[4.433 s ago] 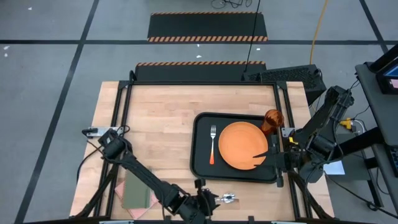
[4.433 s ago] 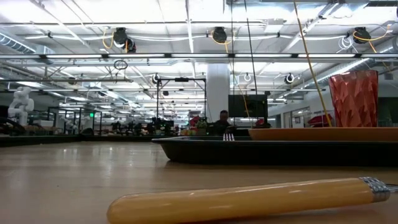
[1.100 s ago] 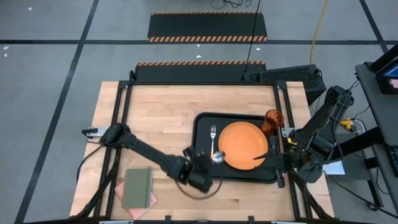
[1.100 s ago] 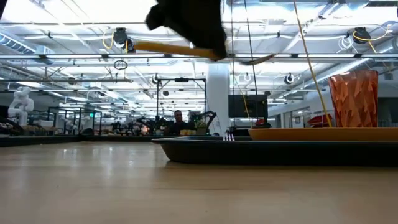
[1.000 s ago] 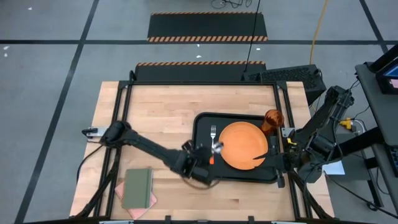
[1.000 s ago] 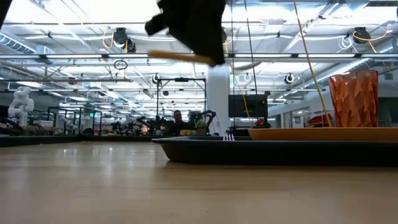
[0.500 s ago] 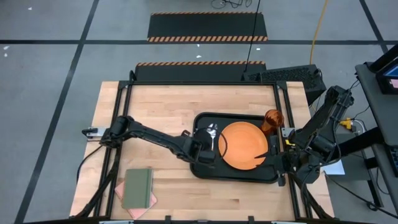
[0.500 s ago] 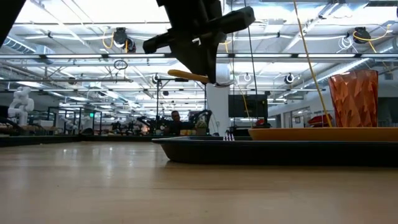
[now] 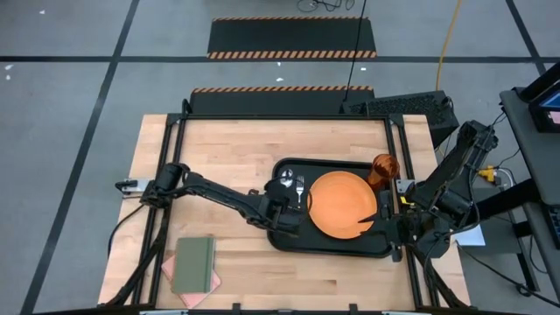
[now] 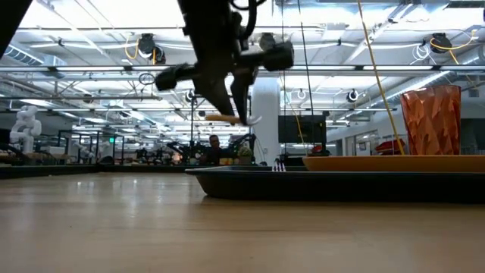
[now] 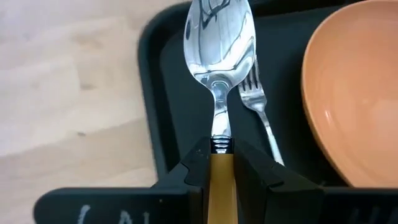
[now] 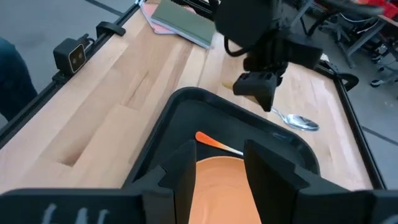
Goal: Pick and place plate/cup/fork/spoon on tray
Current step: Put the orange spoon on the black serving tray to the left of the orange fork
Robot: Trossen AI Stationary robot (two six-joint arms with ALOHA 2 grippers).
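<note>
The robot's left gripper will set the spoon down on the black tray (image 9: 285, 199) (image 11: 216, 149) between the fork and the tray's nearest side rim.
My left gripper (image 9: 286, 204) hangs over the left part of the black tray (image 9: 278, 229), shut on the spoon (image 11: 219, 56), whose silver bowl (image 9: 284, 184) points toward the far edge. The fork (image 9: 300, 189) lies on the tray beside the orange plate (image 9: 343, 203). The amber cup (image 9: 383, 170) stands in the tray's far right corner. My right gripper (image 9: 382, 214) waits open at the tray's right edge, over the plate's rim (image 12: 217, 186). My left gripper pinches the spoon's orange handle (image 11: 219, 174) between its two fingers, right behind the metal neck. The fingers point steeply down, across the handle. The spoon is lifted clear of the tray and roughly level (image 10: 227, 118), bowl forward.
A green notebook (image 9: 194, 264) on pink cloth lies near the table's front left corner. Bare wooden table (image 9: 219, 149) spreads left of and behind the tray. In the low view the tray's rim (image 10: 341, 186) and the cup (image 10: 430, 121) stand to the right.
My left gripper has carried the spoon from beside the tray's near left corner toward the far edge and down over the tray's left part. It has rolled, and the spoon has swung from pointing toward the plate to pointing toward the far edge.
</note>
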